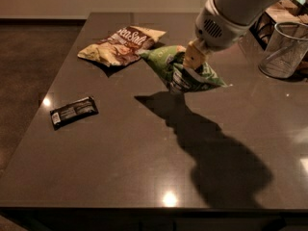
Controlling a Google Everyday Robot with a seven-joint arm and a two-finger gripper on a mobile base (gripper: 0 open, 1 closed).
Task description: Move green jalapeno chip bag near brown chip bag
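The robot's gripper will release the green jalapeno chip bag against the side of the brown chip bag (156,46) that faces the mesh cup.
The green jalapeno chip bag (180,71) hangs in the air above the dark table, pinched by my gripper (193,61), which is shut on its upper middle. The bag casts a shadow on the table below it. The bag's left tip reaches close to the brown chip bag (122,44), which lies flat at the table's far left with pale yellow ends. My white arm (231,8) comes in from the top right.
A small black wrapped bar (73,112) lies near the table's left edge (43,109). A wire mesh cup (284,49) stands at the far right, with a box behind it. The floor drops away to the left.
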